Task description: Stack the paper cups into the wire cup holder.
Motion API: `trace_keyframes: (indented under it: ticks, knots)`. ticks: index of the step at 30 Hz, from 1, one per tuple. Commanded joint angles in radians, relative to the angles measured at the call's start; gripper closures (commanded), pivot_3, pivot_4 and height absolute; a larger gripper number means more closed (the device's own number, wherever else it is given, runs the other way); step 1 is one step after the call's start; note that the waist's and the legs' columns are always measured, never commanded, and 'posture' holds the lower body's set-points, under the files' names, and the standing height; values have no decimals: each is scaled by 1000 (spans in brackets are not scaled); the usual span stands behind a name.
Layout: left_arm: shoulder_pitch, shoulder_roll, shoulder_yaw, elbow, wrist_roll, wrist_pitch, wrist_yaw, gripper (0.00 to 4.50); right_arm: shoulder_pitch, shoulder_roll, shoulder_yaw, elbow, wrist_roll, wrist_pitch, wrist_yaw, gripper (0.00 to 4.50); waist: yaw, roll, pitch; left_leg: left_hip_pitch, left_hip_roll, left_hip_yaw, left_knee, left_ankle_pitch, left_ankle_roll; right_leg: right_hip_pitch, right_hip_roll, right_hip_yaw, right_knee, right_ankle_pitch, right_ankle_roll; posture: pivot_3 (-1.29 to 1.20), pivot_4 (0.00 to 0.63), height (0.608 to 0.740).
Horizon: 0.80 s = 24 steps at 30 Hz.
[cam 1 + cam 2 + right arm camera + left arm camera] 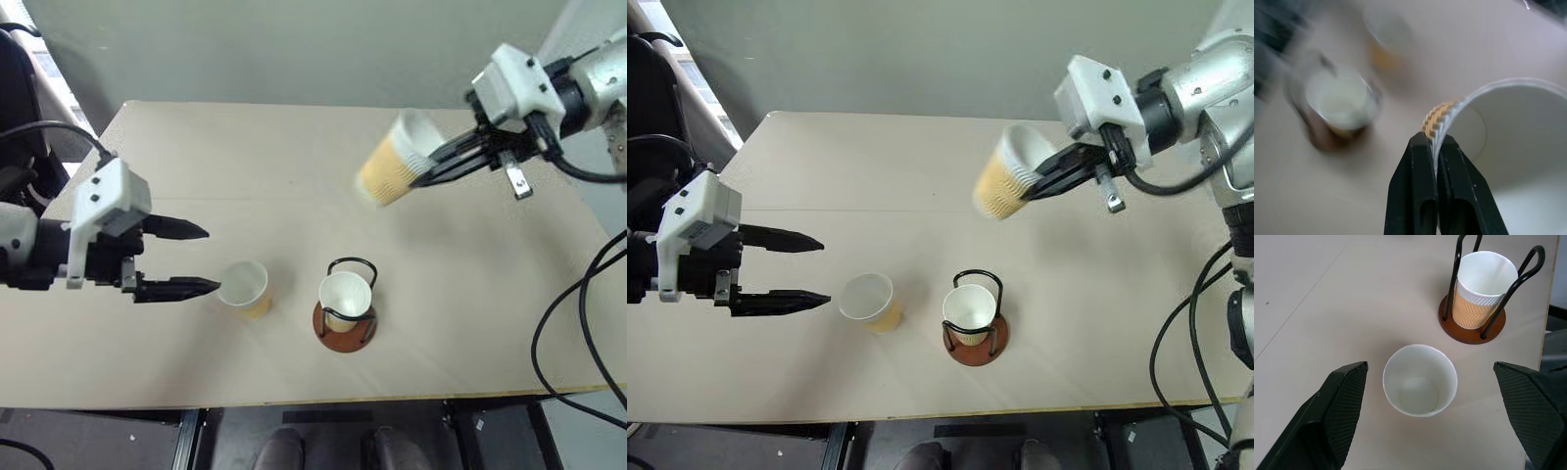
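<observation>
My right gripper has a tilted paper cup. It will let go of that cup inside the paper cup standing in the wire cup holder [347, 293] [1341, 98].
One paper cup [345, 299] stands upright inside the wire cup holder [344, 331], a red-brown disc with black hoops near the table's front edge. A second paper cup [245, 287] stands on the table just left of the holder. My left gripper [203, 260] is open, its fingertips level with that cup and a little to its left, touching nothing. High over the table's right half, my right gripper [429, 164] is shut on the rim of a third paper cup [392, 162], which hangs tilted in the air with one finger inside it and one outside.
The beige table [274, 166] carries only these things. Black cables [578, 313] hang past its right edge. A dark chair [651, 98] stands off the left side.
</observation>
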Motion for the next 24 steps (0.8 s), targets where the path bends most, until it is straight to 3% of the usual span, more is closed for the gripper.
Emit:
trace_keyframes:
  ticks: [1, 10, 24]
  knots:
    - [-23, 14, 6, 0, 3, -19, -4, 78, 48, -17, -2, -126, 48, 58, 3, 4479, -2, 0, 0, 0, 0, -1, 1, 0, 0, 0, 0, 0, 1, 0, 0, 0, 150, 740]
    - [-2, 18, 23, -7, 6, -12, -9, 78, 119, 17, 55, -220, -25, 56, 3, 4479, -8, -1, 0, 2, 0, -2, 1, 0, 1, 0, -1, 0, 7, -1, -2, 0, 150, 740]
    - [20, 19, 52, -22, 4, 5, -3, 78, 191, 82, 112, -208, -199, -20, 3, 4479, -13, -1, 0, 3, 0, -2, 1, 0, 2, 0, -1, -1, 14, -2, -4, 0, 150, 740]
